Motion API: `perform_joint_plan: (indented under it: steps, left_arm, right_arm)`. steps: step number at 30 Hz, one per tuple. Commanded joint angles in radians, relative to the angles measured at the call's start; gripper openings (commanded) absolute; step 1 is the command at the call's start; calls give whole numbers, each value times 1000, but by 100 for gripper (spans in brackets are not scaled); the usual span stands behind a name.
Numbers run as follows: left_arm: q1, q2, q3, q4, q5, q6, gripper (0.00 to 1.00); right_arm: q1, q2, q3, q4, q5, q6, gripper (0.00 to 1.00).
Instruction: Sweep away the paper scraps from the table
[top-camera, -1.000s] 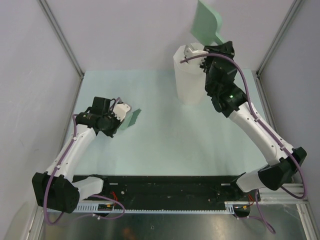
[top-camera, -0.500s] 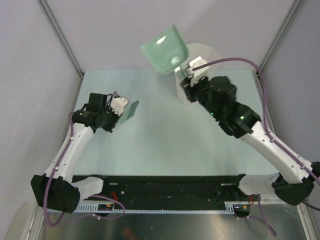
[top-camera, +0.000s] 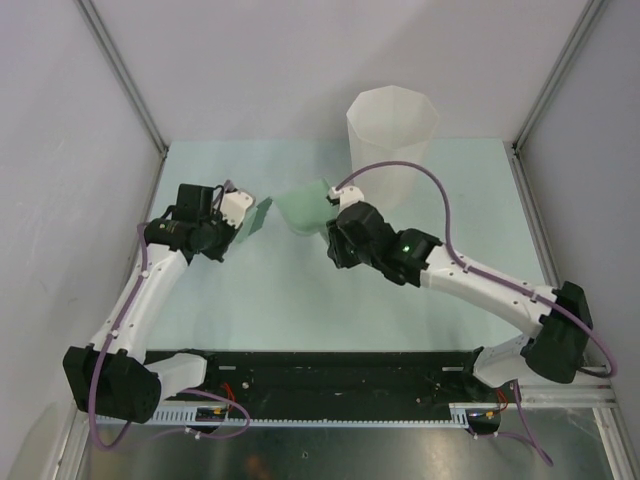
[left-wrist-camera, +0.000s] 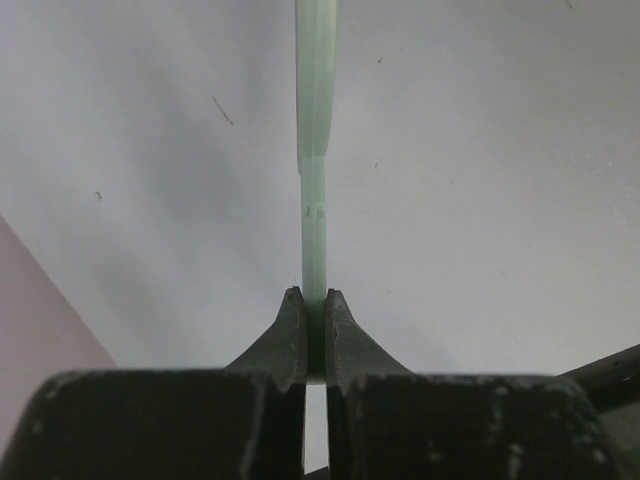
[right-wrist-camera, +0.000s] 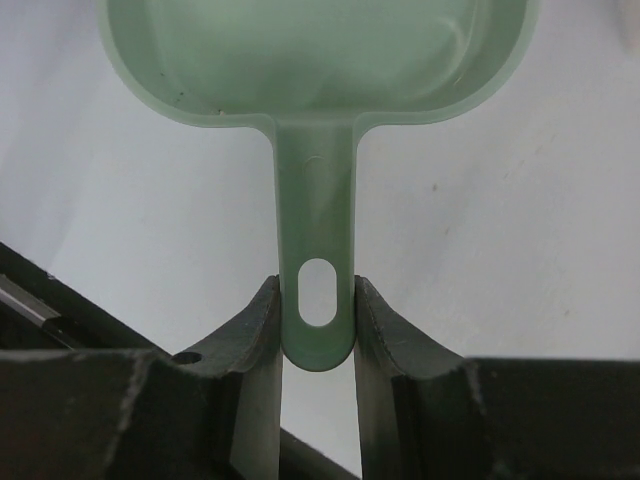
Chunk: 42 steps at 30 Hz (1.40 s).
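Note:
The robot's left gripper will release the green brush into the green dustpan on the mid-table (top-camera: 322, 243).
No paper scraps show in any view. My right gripper (top-camera: 335, 232) is shut on the handle of a small green dustpan (top-camera: 305, 212), held low over the middle of the pale mint table (top-camera: 400, 300). In the right wrist view the fingers (right-wrist-camera: 262, 320) clamp the handle's end and the dustpan (right-wrist-camera: 320, 40) looks empty. My left gripper (top-camera: 238, 215) is shut on a green brush (top-camera: 262, 215), just left of the dustpan. The left wrist view shows the brush (left-wrist-camera: 315, 150) edge-on between the shut jaws.
A tall white faceted bin (top-camera: 392, 120) stands at the back of the table, right of centre. Grey walls and metal rails (top-camera: 125, 80) enclose the table. A black base strip (top-camera: 330, 372) runs along the near edge.
My right arm swung the dustpan from above the bin down and leftward to the table's middle. The left arm shifted slightly back and left with the brush.

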Motion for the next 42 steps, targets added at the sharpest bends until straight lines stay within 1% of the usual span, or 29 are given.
perform_joint_plan:
  steps: [1,8,12,18,19,20,21,22,24,25,26,29,30,32,33,34,36,37,38,40,41,42]
  left_arm:
    - [10,-6,21,47,-33,-22,0]
    - [12,-16,13,47,-48,-12,0]
    - [12,-24,12,48,-50,-10,0]
    - [13,-33,-10,48,-31,-2,0]
    - [12,-33,-10,48,-27,-2,0]
    - [12,-33,-10,48,-24,-2,0]
    - [12,-32,-10,48,-21,-4,0]
    - [12,-30,-10,50,-14,-4,0]
    - [12,-29,-7,48,-4,-7,0]
    - [10,-27,-4,48,1,-7,0]
    - [10,-27,2,48,4,-5,0]
    - [-2,-13,21,48,3,-7,0]
    - [-15,-9,25,45,-31,-10,0]
    - [-94,7,36,47,-77,-12,0]
    - [-130,11,41,48,-127,-12,0]
    - [-208,17,42,47,-204,-10,0]
    - [-285,40,53,52,-307,-10,0]
    - [-348,53,61,55,-421,-15,0]
    - [-373,86,79,62,-483,-22,0]
    - [-431,120,96,78,-565,-35,0]
    - [-453,148,99,102,-641,-33,0]
    - [-506,162,95,117,-678,-25,0]
  right_arm:
    - [10,50,-82,47,19,137,0]
    - [12,190,-140,116,-6,171,0]
    - [10,274,-149,142,16,176,0]
    - [23,308,-165,164,28,182,1]
    - [26,308,-165,162,26,182,16]
    - [29,307,-165,162,22,180,24]
    - [32,305,-166,160,17,179,37]
    - [33,296,-165,159,19,176,47]
    - [44,281,-165,150,31,174,62]
    - [44,272,-165,144,36,173,87]
    - [46,249,-165,142,37,168,100]
    - [55,186,-165,131,48,153,100]
    - [58,166,-165,130,52,142,100]
    - [56,124,-165,125,60,113,100]
    - [55,85,-165,116,80,104,100]
    - [53,66,-165,107,97,96,100]
    - [49,14,-166,67,173,78,100]
    - [46,0,-166,47,204,77,100]
    - [39,-15,-168,9,248,76,100]
    - [9,-52,-175,-25,273,79,100]
    - [-5,-64,-185,-54,281,90,100]
    - [-25,-78,-192,-68,283,94,100]
